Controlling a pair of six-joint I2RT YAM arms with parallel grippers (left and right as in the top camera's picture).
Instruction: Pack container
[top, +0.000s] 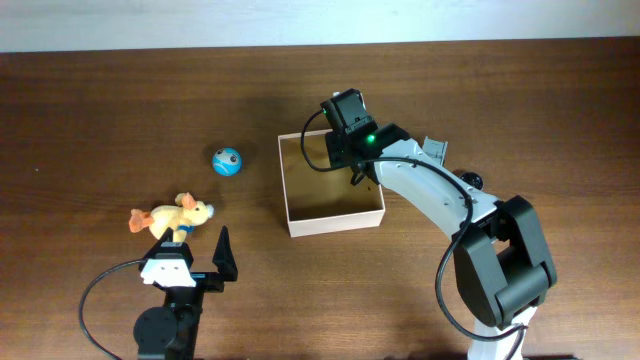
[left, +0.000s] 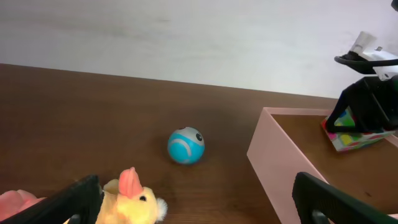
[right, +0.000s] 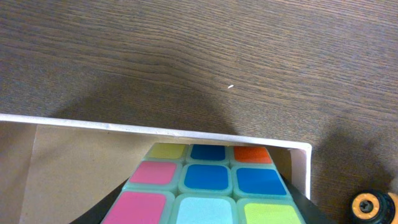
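Observation:
The box is sitting at a slant, so the robot's right gripper will leave the puzzle cube in the corner of the box and move the box straighter by the box's far side (top: 302, 134).
The container (top: 335, 222) is a square shallow box, white outside and tan inside, at the table's middle. It also shows in the left wrist view (left: 273, 168) and the right wrist view (right: 155, 130). My right gripper (top: 352, 160) is inside the box at its far right corner, shut on a colourful puzzle cube (right: 211, 180), which also shows in the left wrist view (left: 354, 135). My left gripper (top: 195, 255) is open and empty near the front left. A yellow plush duck (top: 172, 217) lies just beyond it, by its left finger (left: 134, 202). A blue ball (top: 227, 160) sits left of the box.
The blue ball (left: 186, 145) lies on bare dark wood between the duck and the box's left wall. The right arm (top: 440, 200) reaches over the box's right side from the front right. A pale wall stands behind the table.

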